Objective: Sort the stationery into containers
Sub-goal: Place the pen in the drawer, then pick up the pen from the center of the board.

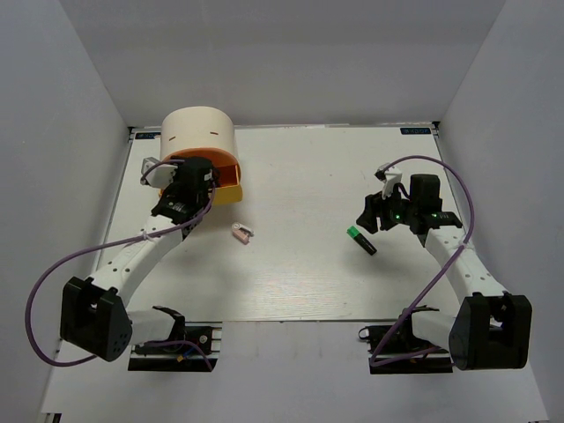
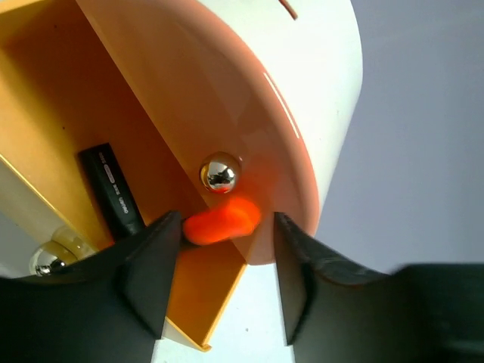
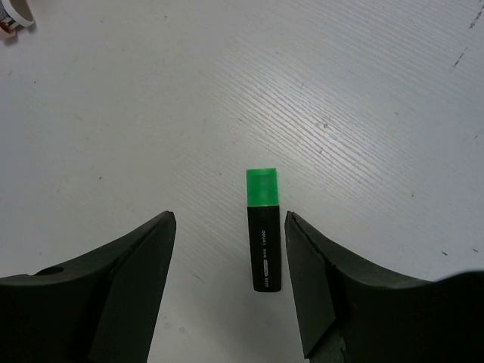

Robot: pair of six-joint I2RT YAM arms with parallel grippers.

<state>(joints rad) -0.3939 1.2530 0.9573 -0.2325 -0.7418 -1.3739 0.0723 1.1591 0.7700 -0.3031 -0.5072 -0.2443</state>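
The robot's right gripper should next close on the black body (image 1: 359, 238) (image 3: 263, 212) of the green-capped marker, just beside the marker's green cap.
The cream drum organiser (image 1: 199, 132) stands at the back left, its orange front open. My left gripper (image 1: 189, 174) is at that front. In the left wrist view the left gripper (image 2: 227, 224) is open, and the orange marker cap (image 2: 224, 218) lies between the fingers against the left one, at the organiser's (image 2: 310, 83) orange compartment edge. A black marker body (image 2: 113, 189) lies inside. My right gripper (image 1: 374, 217) is open just above the green-capped marker (image 1: 361, 240). That marker (image 3: 264, 231) lies flat between the open right gripper (image 3: 229, 221) fingers, nearer the right one. The pale-yellow sticks are out of view.
The pink-and-white clip (image 1: 241, 233) lies on the table between the arms, and shows in the right wrist view's top left corner (image 3: 15, 15). Chrome knobs (image 2: 220, 172) sit on the organiser's drawers. White walls enclose the table on three sides.
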